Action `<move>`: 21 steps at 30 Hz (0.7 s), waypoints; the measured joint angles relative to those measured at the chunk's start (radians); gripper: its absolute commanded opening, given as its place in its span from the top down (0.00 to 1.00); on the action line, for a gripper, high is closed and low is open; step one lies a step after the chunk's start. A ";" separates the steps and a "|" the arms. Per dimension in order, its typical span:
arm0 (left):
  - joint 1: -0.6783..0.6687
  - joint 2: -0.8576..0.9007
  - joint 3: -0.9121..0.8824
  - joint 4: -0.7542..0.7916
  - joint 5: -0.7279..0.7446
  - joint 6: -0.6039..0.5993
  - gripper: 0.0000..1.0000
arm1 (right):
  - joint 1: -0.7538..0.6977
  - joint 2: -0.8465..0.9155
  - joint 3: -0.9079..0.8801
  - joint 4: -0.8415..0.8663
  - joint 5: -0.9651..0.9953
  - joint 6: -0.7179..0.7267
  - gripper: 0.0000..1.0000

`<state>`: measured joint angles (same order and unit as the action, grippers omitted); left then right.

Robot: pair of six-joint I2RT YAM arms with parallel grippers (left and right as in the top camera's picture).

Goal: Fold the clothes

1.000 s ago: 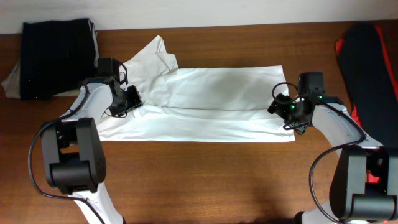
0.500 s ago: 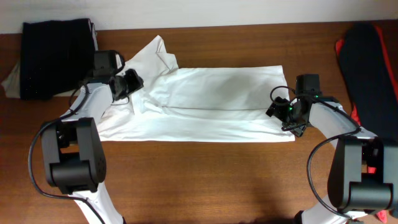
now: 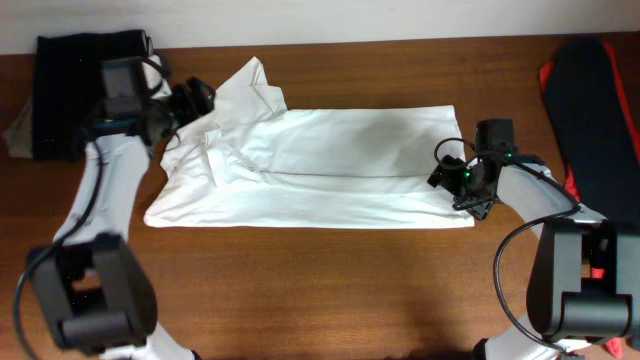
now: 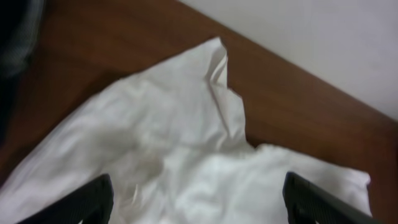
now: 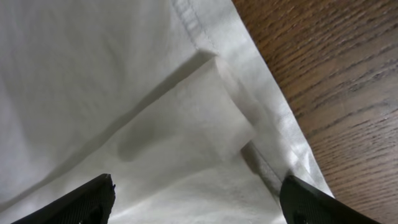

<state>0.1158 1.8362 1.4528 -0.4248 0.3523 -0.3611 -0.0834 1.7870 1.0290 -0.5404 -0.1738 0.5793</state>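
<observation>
The white garment's folded layer is bunched up near the sleeve. Next, my left gripper comes back in and takes the garment's raised fold [image 3: 219,158] before it folds further.
The white garment [image 3: 340,160] lies spread and wrinkled across the middle of the table, with a sleeve bunched at its top left. My left gripper [image 3: 192,100] is open and hovers over that top-left part; its wrist view shows white cloth [image 4: 186,155] between widely parted fingers [image 4: 196,208]. My right gripper [image 3: 450,185] is open over the garment's right edge. Its wrist view shows the hem and a folded layer [image 5: 205,118] between its parted fingers [image 5: 196,208]. No green label shows.
A black garment [image 3: 80,90] lies at the back left with a beige cloth [image 3: 14,130] beside it. A black and red item [image 3: 590,100] lies at the far right. Bare wooden table [image 3: 320,290] runs along the front.
My left gripper has risen and moved back and left, from the garment's left side to above the sleeve. The garment's left part has shifted slightly. The right arm has barely moved.
</observation>
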 measured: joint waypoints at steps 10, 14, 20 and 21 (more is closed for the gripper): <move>-0.048 0.130 0.008 -0.396 -0.094 0.071 0.13 | 0.000 0.000 -0.001 0.014 0.000 0.000 0.12; -0.074 0.213 0.006 -0.317 -0.064 0.076 0.13 | 0.000 0.000 -0.001 0.011 0.000 -0.001 0.12; -0.074 0.214 0.006 -0.276 -0.031 0.092 0.70 | 0.000 0.000 -0.001 0.011 0.000 -0.001 0.12; -0.074 0.214 0.006 -0.265 -0.011 0.093 0.70 | 0.000 0.000 -0.001 0.011 0.000 -0.001 0.12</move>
<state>0.0422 2.0499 1.4586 -0.6899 0.3412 -0.2676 -0.0834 1.7874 1.0283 -0.5289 -0.1734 0.5781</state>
